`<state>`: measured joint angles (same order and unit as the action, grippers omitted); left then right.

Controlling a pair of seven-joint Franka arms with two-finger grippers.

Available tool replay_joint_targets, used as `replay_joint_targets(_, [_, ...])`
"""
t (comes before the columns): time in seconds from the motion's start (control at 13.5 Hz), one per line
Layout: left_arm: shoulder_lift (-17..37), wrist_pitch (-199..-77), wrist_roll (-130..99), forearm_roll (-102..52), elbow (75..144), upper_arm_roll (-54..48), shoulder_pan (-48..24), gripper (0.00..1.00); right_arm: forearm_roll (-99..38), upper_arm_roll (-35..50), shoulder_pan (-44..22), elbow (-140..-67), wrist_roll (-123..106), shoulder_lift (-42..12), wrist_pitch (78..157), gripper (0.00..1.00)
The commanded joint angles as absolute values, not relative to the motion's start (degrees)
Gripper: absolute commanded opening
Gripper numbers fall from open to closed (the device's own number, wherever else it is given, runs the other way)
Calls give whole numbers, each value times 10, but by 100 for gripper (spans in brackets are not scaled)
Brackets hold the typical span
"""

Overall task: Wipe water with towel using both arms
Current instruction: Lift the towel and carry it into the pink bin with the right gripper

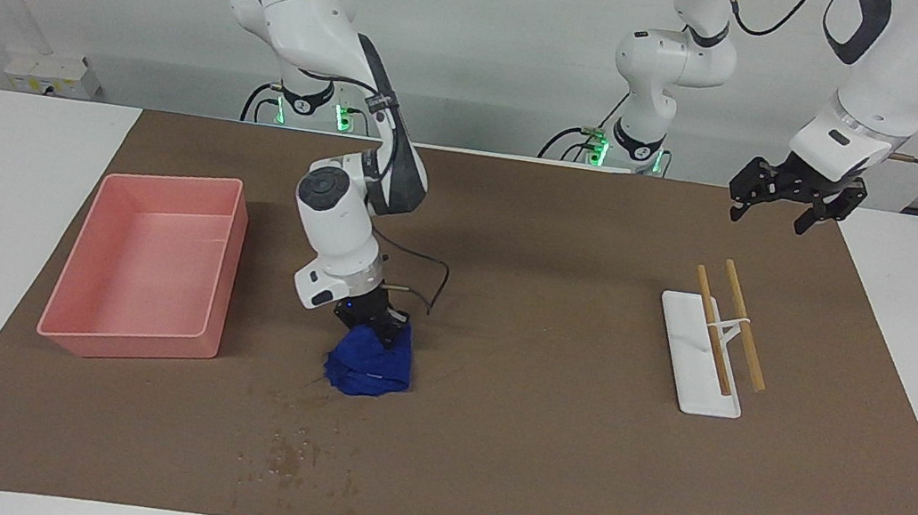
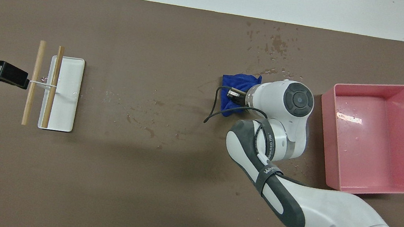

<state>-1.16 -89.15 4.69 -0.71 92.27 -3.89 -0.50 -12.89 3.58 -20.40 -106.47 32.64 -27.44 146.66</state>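
Observation:
The robot's right gripper will release the blue towel inside the pink tray (image 2: 361,155), near the side of the tray that faces the white rack.
The blue towel (image 1: 370,364) lies bunched on the brown mat, beside the pink tray toward the left arm's end. My right gripper (image 1: 369,323) is shut on its top and presses it down; it also shows in the overhead view (image 2: 234,96) with the towel (image 2: 238,84). The water (image 1: 297,453) is a patch of dark droplets farther from the robots than the towel, near the mat's edge (image 2: 275,45). A few specks lie just beside the towel. My left gripper (image 1: 781,204) hangs open and empty in the air over the left arm's end of the mat, by the white rack, and waits.
The pink tray (image 1: 173,183) stands at the right arm's end of the mat (image 2: 372,151), with wet glints inside. A white rack with two wooden sticks (image 1: 700,363) (image 2: 66,91) stands at the left arm's end. Faint wet streaks mark the mat's middle (image 2: 146,122).

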Motion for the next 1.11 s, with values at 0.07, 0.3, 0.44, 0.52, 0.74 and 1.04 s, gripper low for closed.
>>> replay_joint_targets(0.07, [-29, -905, 41, -6, 944, -35, -9, 100, -145, 51, -252, -1060, 396, -312, 1416, 0])
replay_joint_targets(0.3, [-29, -905, 41, -6, 944, -35, -9, 100, -110, 45, -216, -1052, 344, -260, 1296, 0])
replay_joint_targets(0.44, [-28, -905, 41, -6, 944, -35, -9, 100, -71, 47, -161, -1030, 273, -226, 1213, 0])
replay_joint_targets(0.52, [-28, -905, 41, -6, 944, -35, -9, 100, -55, 48, -137, -1018, 227, -213, 1175, 0])
replay_joint_targets(0.74, [-29, -905, 41, -6, 944, -35, -9, 100, -19, 47, -84, -975, 112, -176, 1063, 0])
replay_joint_targets(1.04, [-28, -905, 41, -6, 944, -35, -9, 100, 41, 47, -56, -913, 20, -128, 927, 0])
